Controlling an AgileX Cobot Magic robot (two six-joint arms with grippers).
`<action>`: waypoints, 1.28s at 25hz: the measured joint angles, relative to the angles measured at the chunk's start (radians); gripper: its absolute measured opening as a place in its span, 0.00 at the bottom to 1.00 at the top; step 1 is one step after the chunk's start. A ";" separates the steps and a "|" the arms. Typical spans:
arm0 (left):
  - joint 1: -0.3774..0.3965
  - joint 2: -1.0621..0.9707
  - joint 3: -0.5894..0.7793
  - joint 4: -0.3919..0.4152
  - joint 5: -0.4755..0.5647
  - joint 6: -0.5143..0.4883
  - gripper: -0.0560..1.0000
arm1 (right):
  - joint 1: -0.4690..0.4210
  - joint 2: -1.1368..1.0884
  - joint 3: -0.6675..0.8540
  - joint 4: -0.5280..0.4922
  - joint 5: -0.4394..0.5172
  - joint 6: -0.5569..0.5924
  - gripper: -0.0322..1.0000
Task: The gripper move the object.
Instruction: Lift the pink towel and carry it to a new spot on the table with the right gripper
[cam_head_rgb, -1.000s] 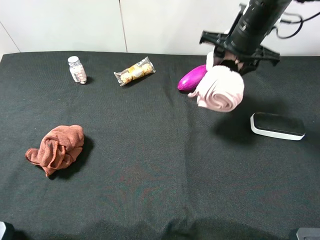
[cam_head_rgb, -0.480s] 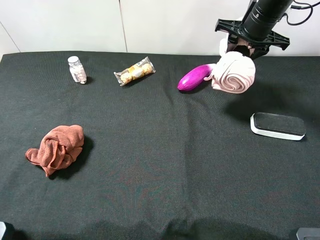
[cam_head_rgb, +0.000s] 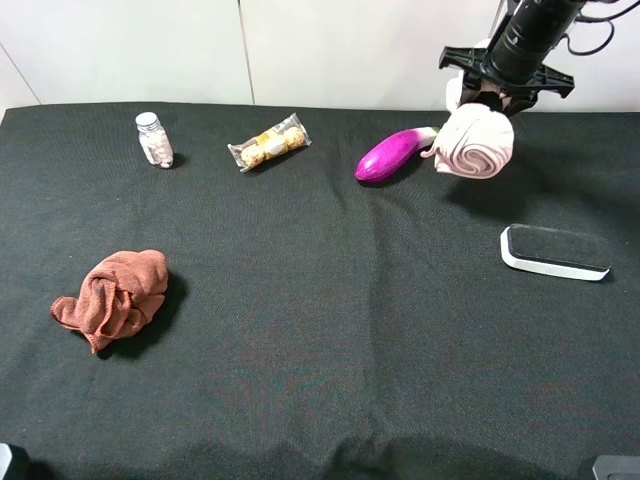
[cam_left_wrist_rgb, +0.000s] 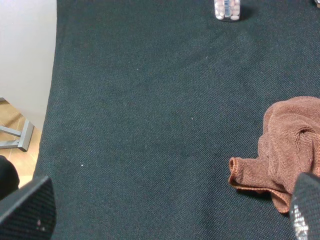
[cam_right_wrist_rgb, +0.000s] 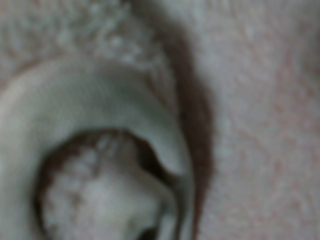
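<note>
The rolled pink towel, now held above that cloth, will go down from my right gripper onto the black cloth (cam_head_rgb: 479, 145) beside the stem end of the purple eggplant.
A rolled pink towel (cam_head_rgb: 474, 142) hangs from my right gripper (cam_head_rgb: 482, 100), which is shut on it at the back right of the table, just right of a purple eggplant (cam_head_rgb: 388, 156). The towel is held above the black cloth. The right wrist view is filled by the blurred pink towel (cam_right_wrist_rgb: 160, 120). My left gripper (cam_left_wrist_rgb: 170, 210) is open near the table's front left corner; only its two dark fingertips (cam_left_wrist_rgb: 27, 210) show in the left wrist view, and it holds nothing.
A crumpled rust-brown cloth (cam_head_rgb: 112, 296) lies at the front left and also shows in the left wrist view (cam_left_wrist_rgb: 287, 150). A small pill bottle (cam_head_rgb: 153, 139), a snack packet (cam_head_rgb: 268, 142) and a black-and-white eraser block (cam_head_rgb: 555, 251) lie on the cloth-covered table (cam_head_rgb: 320, 330).
My right gripper has carried the pink towel slightly down and toward the back right, away from the eggplant. The left arm and the other things have not moved.
</note>
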 joint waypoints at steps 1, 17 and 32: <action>0.000 0.000 0.000 0.000 0.000 0.000 0.99 | -0.003 0.008 0.000 0.000 -0.011 -0.006 0.39; 0.000 0.000 0.000 0.000 0.000 0.000 0.99 | -0.040 0.109 -0.002 -0.005 -0.120 -0.029 0.39; 0.000 0.000 0.000 0.000 0.000 0.000 0.99 | -0.040 0.127 -0.002 0.000 -0.135 -0.029 0.39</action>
